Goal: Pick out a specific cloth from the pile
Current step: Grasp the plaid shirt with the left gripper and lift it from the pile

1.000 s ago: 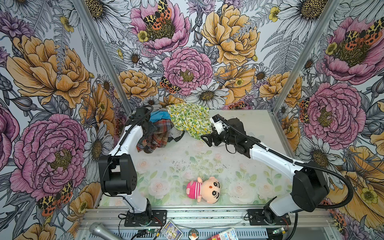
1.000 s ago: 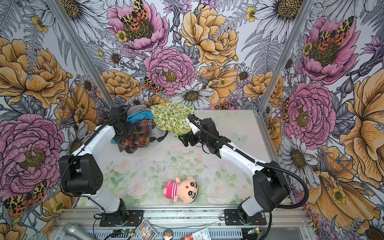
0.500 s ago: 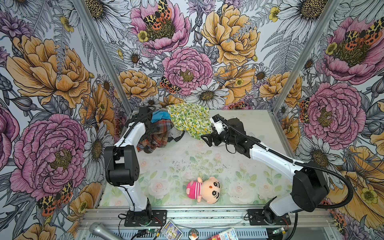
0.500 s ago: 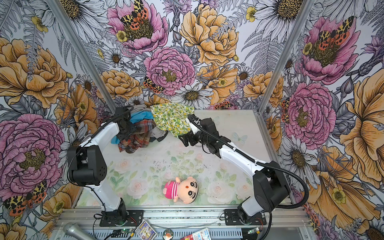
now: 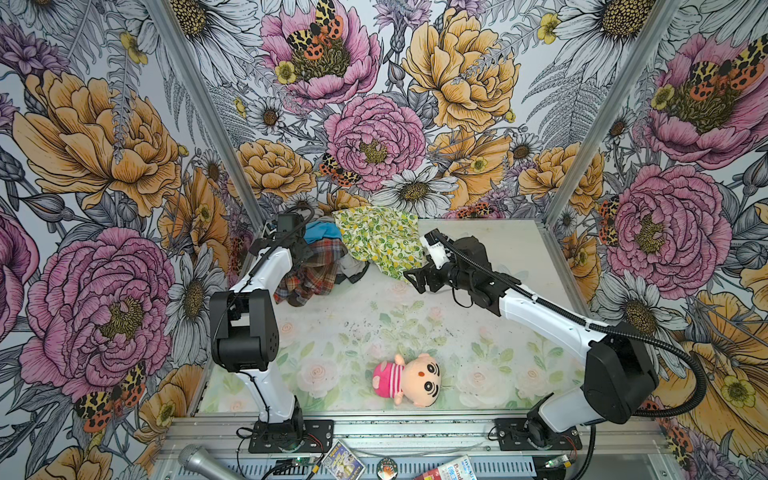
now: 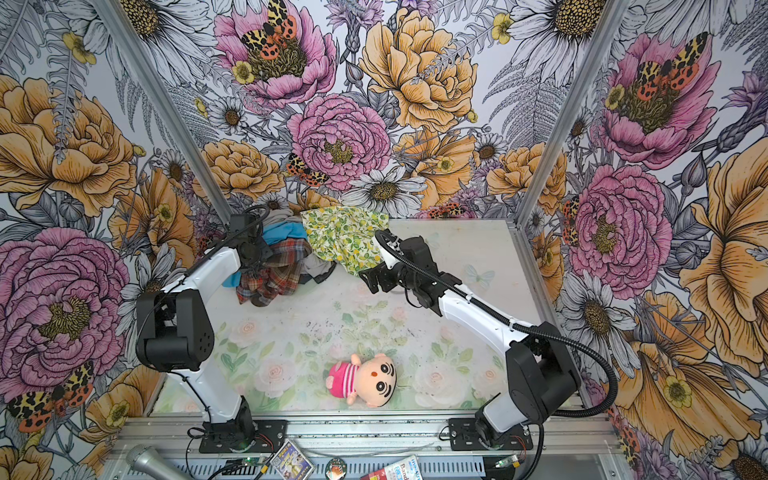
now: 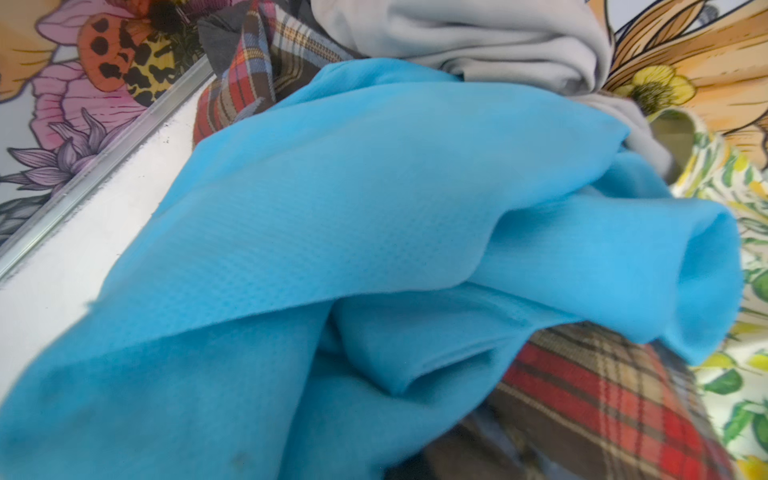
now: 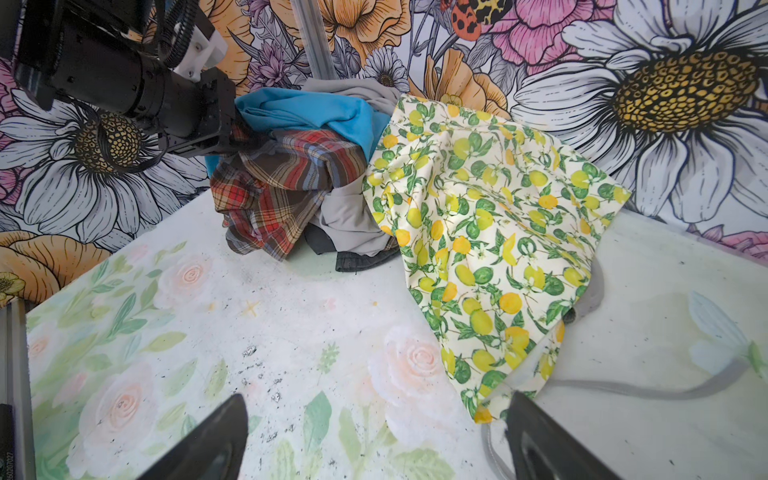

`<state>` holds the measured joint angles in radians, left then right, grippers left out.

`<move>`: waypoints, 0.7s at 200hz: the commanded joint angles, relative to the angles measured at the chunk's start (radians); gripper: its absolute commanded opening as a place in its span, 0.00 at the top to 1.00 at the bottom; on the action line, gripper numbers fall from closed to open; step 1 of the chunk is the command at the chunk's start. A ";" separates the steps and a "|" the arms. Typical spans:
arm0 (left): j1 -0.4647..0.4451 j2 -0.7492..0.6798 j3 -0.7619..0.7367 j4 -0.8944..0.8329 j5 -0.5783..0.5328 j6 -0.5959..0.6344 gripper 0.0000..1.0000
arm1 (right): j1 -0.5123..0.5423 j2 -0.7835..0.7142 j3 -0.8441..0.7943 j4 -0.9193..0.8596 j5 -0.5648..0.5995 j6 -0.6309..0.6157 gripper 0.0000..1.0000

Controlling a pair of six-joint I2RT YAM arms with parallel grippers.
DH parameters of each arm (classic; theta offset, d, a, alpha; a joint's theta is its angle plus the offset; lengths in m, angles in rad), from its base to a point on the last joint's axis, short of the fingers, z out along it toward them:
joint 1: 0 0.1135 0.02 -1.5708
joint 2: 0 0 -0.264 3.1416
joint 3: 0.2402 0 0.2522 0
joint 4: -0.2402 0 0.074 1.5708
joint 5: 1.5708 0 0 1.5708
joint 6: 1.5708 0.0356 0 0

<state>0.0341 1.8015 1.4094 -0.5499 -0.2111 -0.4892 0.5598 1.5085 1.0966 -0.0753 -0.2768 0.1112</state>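
Next, my right gripper goes next to the plaid cloth's side (image 5: 334,251) (image 8: 348,164) facing the lemon-print cloth and closes there, beside the spot where my left gripper holds.
The pile (image 5: 347,266) lies in the far left corner of the table. The plaid cloth (image 5: 316,270) (image 6: 274,274) (image 8: 282,187) hangs down its front, under a turquoise cloth (image 5: 322,230) (image 7: 374,208). My left gripper (image 5: 306,254) (image 8: 233,139) is pushed into the pile where turquoise and plaid meet. It is shut, its fingers are buried in fabric, and which piece they pinch does not show. A lemon-print cloth (image 5: 382,241) (image 8: 490,232) drapes the pile's right side. My right gripper (image 5: 411,278) (image 8: 374,436) hovers open and empty by that cloth's lower corner.
A plush doll (image 5: 409,378) (image 6: 365,378) lies near the table's front edge. Grey cloth (image 8: 349,216) and a dark piece stick out under the plaid. Flowered walls close in the table (image 5: 365,324) on three sides. A microphone (image 5: 199,459) and small items sit on the front rail.
My left gripper has pressed deeper into the pile and gone from open to shut, and the left arm's elbow has swung in. The right arm has not moved.
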 commanded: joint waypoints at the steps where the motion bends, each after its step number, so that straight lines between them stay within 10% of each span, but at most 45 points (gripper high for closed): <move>1: 0.005 0.005 0.054 0.072 0.048 0.044 1.00 | 0.005 -0.012 0.020 -0.013 0.029 -0.024 0.03; 140: 0.006 -0.237 0.231 0.066 0.234 -0.044 1.00 | -0.023 0.073 0.162 -0.014 0.027 -0.012 0.03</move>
<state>0.0341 1.6108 1.5764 -0.5339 -0.0414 -0.4908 0.5457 1.5581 1.2079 -0.0956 -0.2478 0.1028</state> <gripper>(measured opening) 0.049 0.972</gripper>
